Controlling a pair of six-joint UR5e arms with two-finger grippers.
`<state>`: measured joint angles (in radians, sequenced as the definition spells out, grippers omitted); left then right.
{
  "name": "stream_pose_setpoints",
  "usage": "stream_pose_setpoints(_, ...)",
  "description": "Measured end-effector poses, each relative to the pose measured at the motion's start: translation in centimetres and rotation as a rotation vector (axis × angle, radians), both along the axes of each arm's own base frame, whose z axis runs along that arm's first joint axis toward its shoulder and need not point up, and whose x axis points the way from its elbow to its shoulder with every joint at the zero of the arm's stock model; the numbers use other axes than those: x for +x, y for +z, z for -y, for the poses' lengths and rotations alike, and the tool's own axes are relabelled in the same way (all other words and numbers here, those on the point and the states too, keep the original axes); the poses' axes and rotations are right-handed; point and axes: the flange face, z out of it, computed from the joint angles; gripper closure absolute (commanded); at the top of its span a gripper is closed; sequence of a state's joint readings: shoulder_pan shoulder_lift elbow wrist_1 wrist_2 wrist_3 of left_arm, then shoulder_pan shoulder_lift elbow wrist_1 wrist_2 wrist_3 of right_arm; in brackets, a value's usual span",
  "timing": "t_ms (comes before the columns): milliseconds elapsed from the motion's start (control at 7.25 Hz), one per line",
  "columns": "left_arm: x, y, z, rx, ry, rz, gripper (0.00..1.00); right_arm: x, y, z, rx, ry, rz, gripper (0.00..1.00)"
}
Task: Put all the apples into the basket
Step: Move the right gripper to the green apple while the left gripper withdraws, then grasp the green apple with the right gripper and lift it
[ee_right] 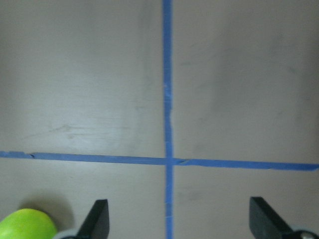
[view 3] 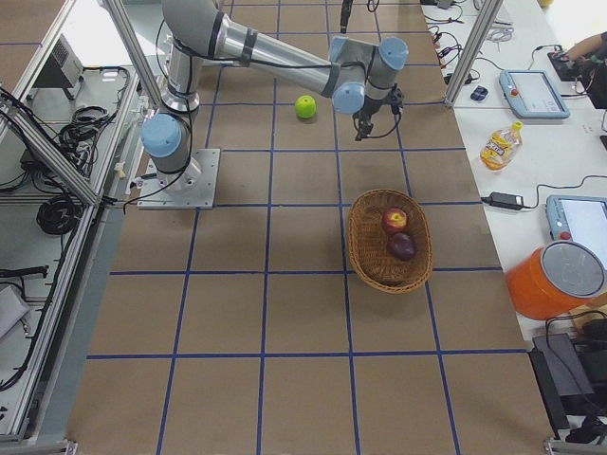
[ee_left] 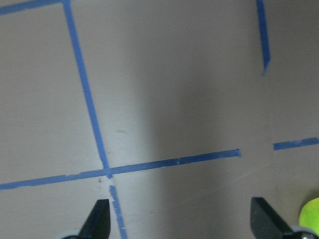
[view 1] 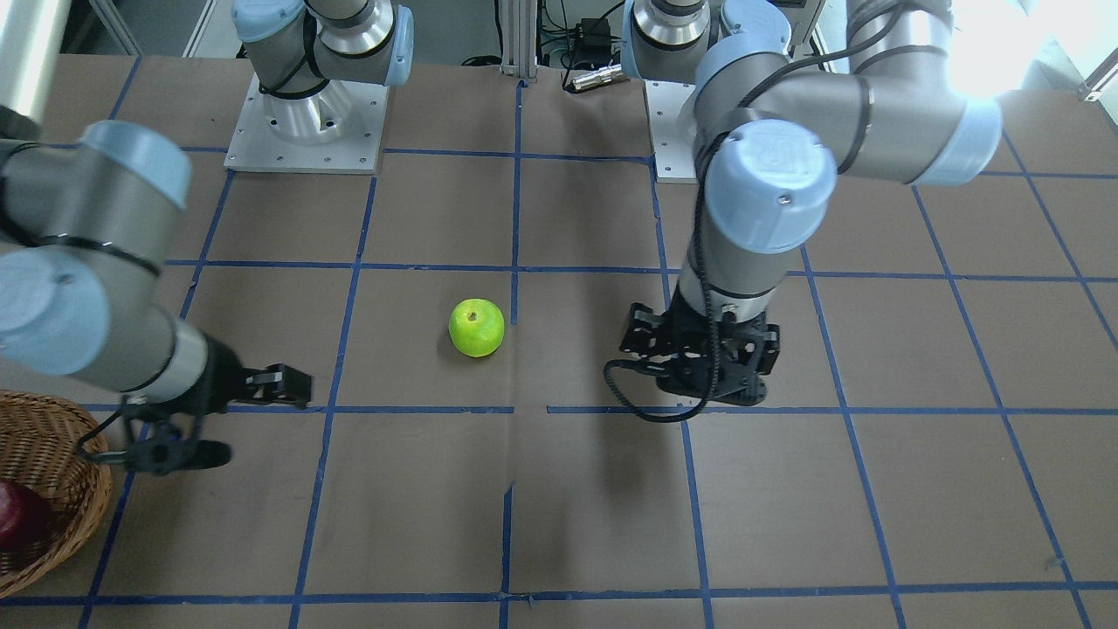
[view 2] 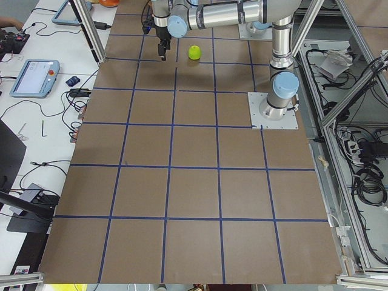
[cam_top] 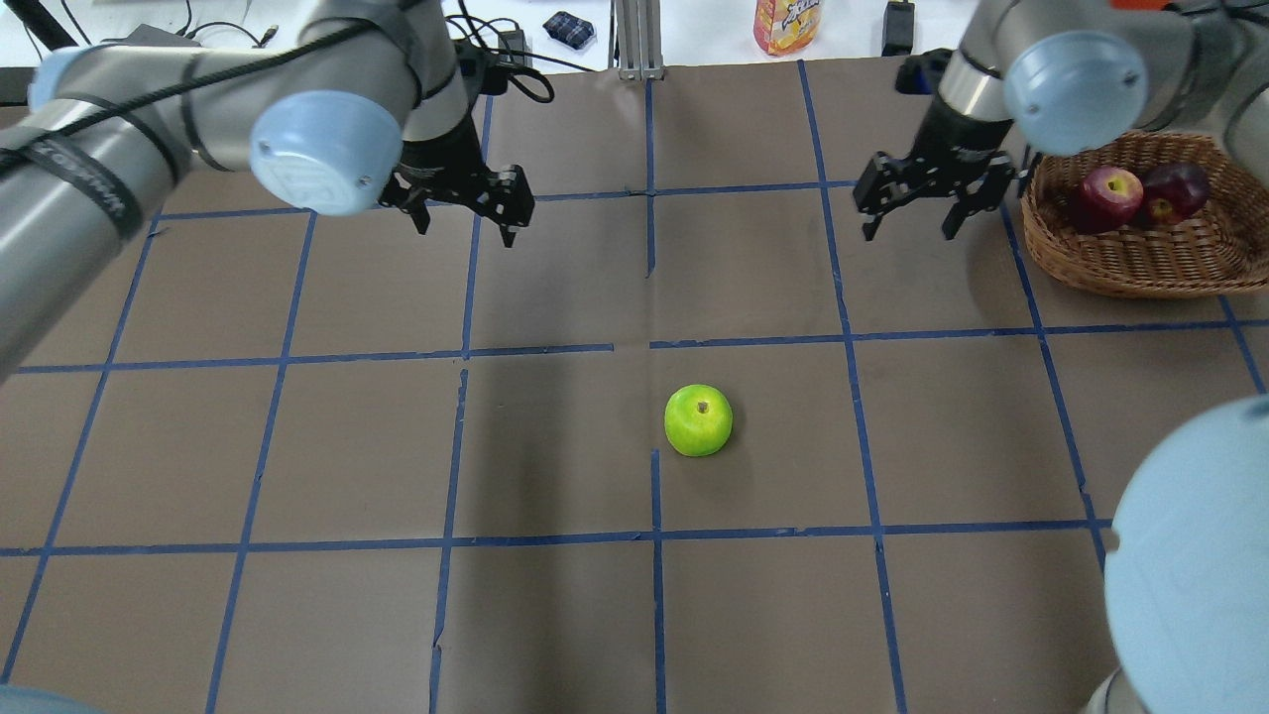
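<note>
Next, I close my right gripper around the sides of the green apple point(view 1: 477, 328) point(ee_right: 28, 226), since that apple is still lying outside the wicker basket.
A bright green apple point(cam_top: 698, 420) sits alone on the brown table, between the two arms; it also shows in the front view point(view 1: 476, 328). The wicker basket point(cam_top: 1120, 273) stands at the far right and holds a red apple point(cam_top: 1110, 193) and a dark maroon apple point(cam_top: 1178, 183). My left gripper point(cam_top: 466, 230) is open and empty, hovering beyond and left of the green apple. My right gripper point(cam_top: 910, 233) is open and empty, between the green apple and the basket. The green apple shows at the edge of the left wrist view point(ee_left: 311, 219) and of the right wrist view point(ee_right: 27, 226).
Blue tape lines grid the table. The arm bases point(view 1: 306, 122) stand at the robot's edge. A juice bottle point(cam_top: 788, 25) and cables lie beyond the far edge. An orange bucket point(view 3: 555, 280) and tablets sit on the side bench.
</note>
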<state>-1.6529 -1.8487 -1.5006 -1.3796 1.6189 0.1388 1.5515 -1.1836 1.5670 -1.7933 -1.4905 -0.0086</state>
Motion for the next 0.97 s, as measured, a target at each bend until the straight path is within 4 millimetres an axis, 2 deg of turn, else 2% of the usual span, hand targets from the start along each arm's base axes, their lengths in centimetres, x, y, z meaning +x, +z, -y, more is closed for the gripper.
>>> stream_pose_setpoints(138, 1.5, 3.9, -1.8, -0.011, -0.012, -0.002, 0.0, 6.8, -1.7, -3.1, -0.008, -0.063, -0.029, 0.0)
stream_pose_setpoints(276, 2.4, 7.1, -3.9, -0.034, -0.013, -0.007, 0.0, 12.1, -3.8, -6.0, -0.023, -0.098, -0.043, 0.0)
stream_pose_setpoints(414, 3.2, 8.8, -5.4, -0.048, -0.004, -0.01, 0.0, 15.4, -5.5, -8.1, -0.032, -0.125, -0.051, 0.0)
stream_pose_setpoints(552, 4.0, 8.9, -6.1, -0.045, 0.009, -0.014, 0.0, 16.9, -6.9, -9.4, -0.03, -0.146, -0.063, 0.0)
stream_pose_setpoints(690, 4.7, 8.4, -6.4, -0.034, 0.024, -0.029, 0.0, 17.5, -7.8, -10.1, -0.024, -0.155, -0.071, 0.0)
stream_pose_setpoints(966, 5.5, 7.7, -6.4, -0.022, 0.044, -0.046, 0.0, 17.5, -9.1, -11.3, -0.01, -0.159, -0.078, 0.0)
